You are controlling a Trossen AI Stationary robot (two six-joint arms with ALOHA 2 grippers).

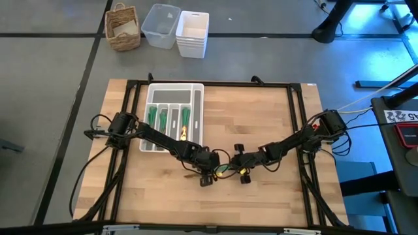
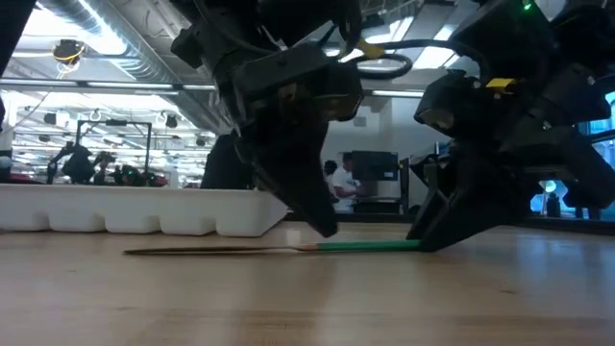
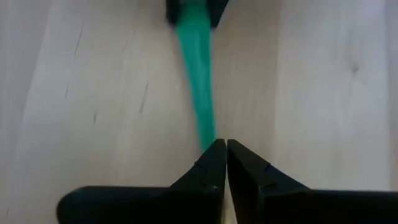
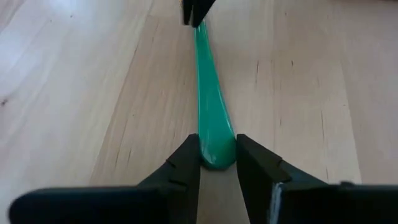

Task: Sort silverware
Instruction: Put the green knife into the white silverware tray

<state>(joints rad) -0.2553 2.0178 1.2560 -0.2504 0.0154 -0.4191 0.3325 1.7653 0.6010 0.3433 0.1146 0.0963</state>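
I need my right gripper to tip the silverware's handle on edge before my left gripper takes its narrow end (image 2: 309, 247), because the handle lies flat under my left gripper's shut fingers.
One piece of silverware (image 2: 288, 248), with a slim green handle and a long flat metal head, lies flat on the wooden table between my two grippers. My left gripper (image 1: 208, 176) is shut, its tips standing at the handle's narrow end (image 3: 208, 134). My right gripper (image 1: 243, 173) is shut on the handle's wide free end. The metal head (image 2: 202, 251) reaches past the left gripper toward the table's left. More green-handled silverware (image 1: 171, 117) lies in the compartments of the white tray (image 1: 196, 98). My left gripper's shut fingertips (image 3: 214, 155) point down at the spot where the green handle narrows toward the metal head; whether they touch it, I cannot tell. My right gripper has the handle's wide free end (image 4: 216, 149) pinched between its two fingers (image 4: 186, 163). The fingers slant down from the table's right, along the handle. The piece lies flat on the table.
The white tray (image 2: 144, 211) stands toward the far left of the table. A wicker basket (image 1: 123, 27) and white bins (image 1: 176, 29) sit on the floor beyond the far edge. A black frame (image 1: 300, 124) borders the table. A person (image 2: 336, 183) shows far behind.
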